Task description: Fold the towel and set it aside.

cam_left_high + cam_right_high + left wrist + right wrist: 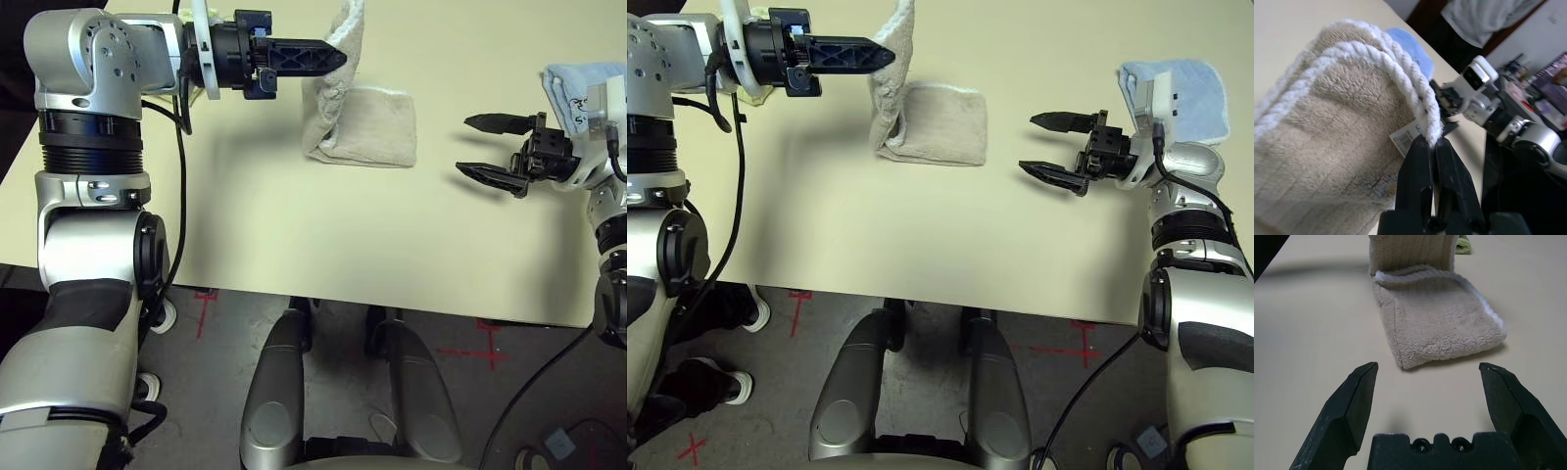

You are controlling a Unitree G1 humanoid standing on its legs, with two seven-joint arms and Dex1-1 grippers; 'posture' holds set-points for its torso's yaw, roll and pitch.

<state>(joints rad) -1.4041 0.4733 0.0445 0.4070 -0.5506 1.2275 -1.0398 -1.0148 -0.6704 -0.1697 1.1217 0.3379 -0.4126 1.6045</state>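
Observation:
My left gripper is going to let go of the towel's raised edge on its flat part (398, 127), near the end that faces my right gripper.
The beige towel (367, 122) with white edging lies partly folded on the table, its left part lifted upright. My left gripper (338, 57) is shut on the raised edge of the towel (1347, 122), pinching the white stitched border beside the care tag (1405, 139). To the right of the towel, my right gripper (485, 147) hovers open and empty, pointing at the folded end (1440, 328) with a gap of table between.
A light-blue folded towel (1185, 93) lies at the right, behind my right wrist. A bit of light-green cloth (1464, 244) shows beyond the towel. The table's front edge (392, 308) runs across the view. A person stands past the table's right end (1484, 19).

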